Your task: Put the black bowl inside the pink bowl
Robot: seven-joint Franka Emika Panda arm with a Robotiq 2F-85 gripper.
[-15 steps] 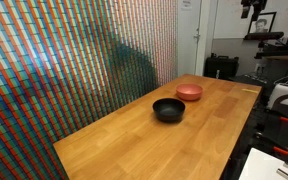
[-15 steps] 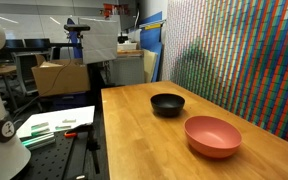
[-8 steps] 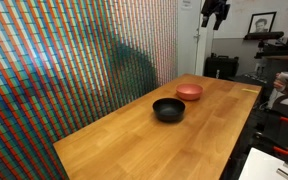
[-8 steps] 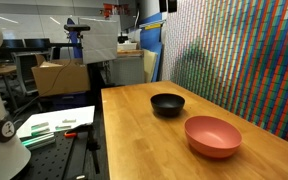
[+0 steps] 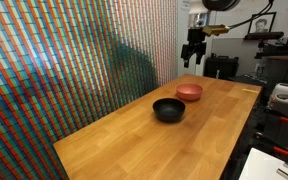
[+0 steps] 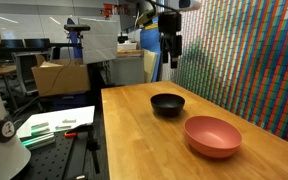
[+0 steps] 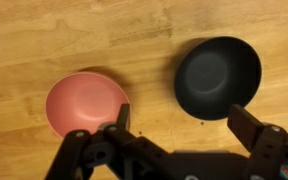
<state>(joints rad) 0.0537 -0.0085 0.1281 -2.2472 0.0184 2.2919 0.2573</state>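
I need to next lower my gripper to the black bowl and take hold of its rim [image 5: 181, 102] [image 7: 177, 94] on the side that faces the pink bowl.
The black bowl [image 5: 168, 109] sits on the wooden table, also seen in an exterior view [image 6: 167, 104] and the wrist view [image 7: 218, 77]. The pink bowl [image 5: 189, 92] stands beside it, apart from it, and shows in an exterior view [image 6: 212, 136] and the wrist view [image 7: 84, 106]. Both bowls are empty and upright. My gripper [image 5: 193, 55] hangs high above the table, over the bowls, also seen in an exterior view [image 6: 171, 56]. In the wrist view its fingers [image 7: 180, 120] are spread wide and hold nothing.
The wooden table [image 5: 134, 140] runs along a wall of coloured tiles [image 5: 64, 60]. Beyond its edge in an exterior view are a cardboard box [image 6: 60, 77], a white surface with tools [image 6: 54, 124] and lab equipment.
My arm has come down into view from above. It now hangs over the two bowls. The bowls have not moved.
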